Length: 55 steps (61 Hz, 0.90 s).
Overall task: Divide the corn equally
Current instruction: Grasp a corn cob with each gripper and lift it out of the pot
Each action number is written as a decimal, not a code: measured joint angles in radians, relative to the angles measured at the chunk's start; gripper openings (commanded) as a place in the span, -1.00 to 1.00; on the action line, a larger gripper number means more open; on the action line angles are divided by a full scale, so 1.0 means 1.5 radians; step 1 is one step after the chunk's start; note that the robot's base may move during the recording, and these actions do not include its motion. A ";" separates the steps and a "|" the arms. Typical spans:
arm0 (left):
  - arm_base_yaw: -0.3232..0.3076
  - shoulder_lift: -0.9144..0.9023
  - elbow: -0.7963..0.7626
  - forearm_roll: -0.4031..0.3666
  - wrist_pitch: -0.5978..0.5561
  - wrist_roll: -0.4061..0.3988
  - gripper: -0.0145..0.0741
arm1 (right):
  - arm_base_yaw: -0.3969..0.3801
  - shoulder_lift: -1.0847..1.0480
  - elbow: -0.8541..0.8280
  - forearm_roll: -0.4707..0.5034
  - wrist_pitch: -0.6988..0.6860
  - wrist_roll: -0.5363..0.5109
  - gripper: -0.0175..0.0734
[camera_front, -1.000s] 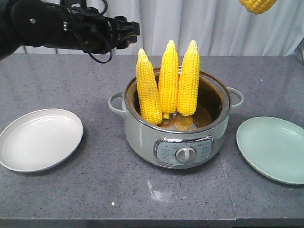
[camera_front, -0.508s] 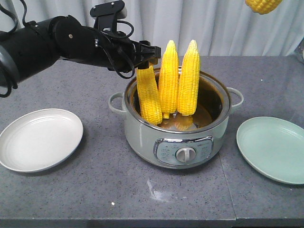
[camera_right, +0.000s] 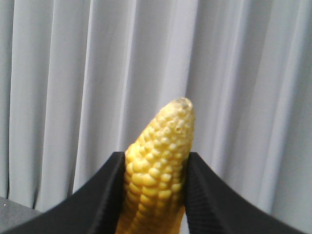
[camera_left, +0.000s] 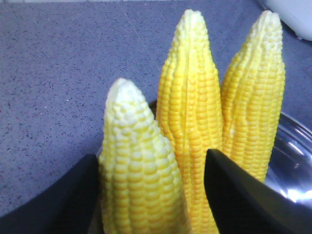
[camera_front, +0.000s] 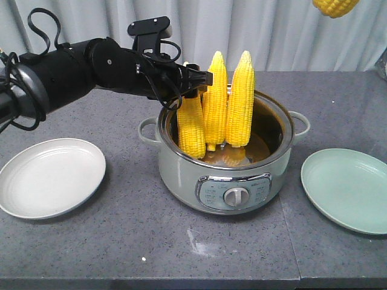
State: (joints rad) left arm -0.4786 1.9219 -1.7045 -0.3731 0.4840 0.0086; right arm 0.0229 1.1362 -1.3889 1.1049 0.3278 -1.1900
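The yellow cob in my right gripper should be released near the middle of the pale green plate (camera_front: 364,191).
Three yellow cobs of corn stand upright in the pale green cooker pot (camera_front: 242,181): a left cob (camera_front: 191,130), a middle cob (camera_front: 214,103) and a right cob (camera_front: 240,103). My left gripper (camera_front: 196,81) is open and straddles the top of the left cob (camera_left: 139,170); the left finger lies against it and the right finger (camera_left: 234,195) stands a little off. A fourth cob (camera_right: 158,165) is held high in my shut right gripper (camera_right: 156,156). Only that cob's end (camera_front: 336,6) shows at the top edge of the front view.
A white plate (camera_front: 51,178) lies left of the pot and a pale green plate (camera_front: 347,187) right of it, both on the grey table. A white curtain hangs behind. The left arm's cables loop above the table at the left.
My left arm has swung right and down from the back left to the pot, and its fingers now sit around the left cob's tip. The high cob has barely moved.
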 measured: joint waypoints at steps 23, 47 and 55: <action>0.000 0.004 0.000 0.000 -0.001 0.000 -0.39 | 0.000 0.000 0.000 0.000 0.000 0.000 -0.63; 0.000 -0.029 0.000 0.000 0.003 0.002 -0.69 | 0.000 0.000 0.000 0.000 0.014 0.013 -0.63; 0.001 -0.112 0.000 0.011 0.003 0.002 -0.69 | 0.000 0.000 0.000 -0.001 0.039 0.052 -0.63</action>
State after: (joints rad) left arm -0.4778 1.7546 -1.7045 -0.3570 0.4879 0.0117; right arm 0.0229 1.1362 -1.3889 1.1038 0.3861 -1.1113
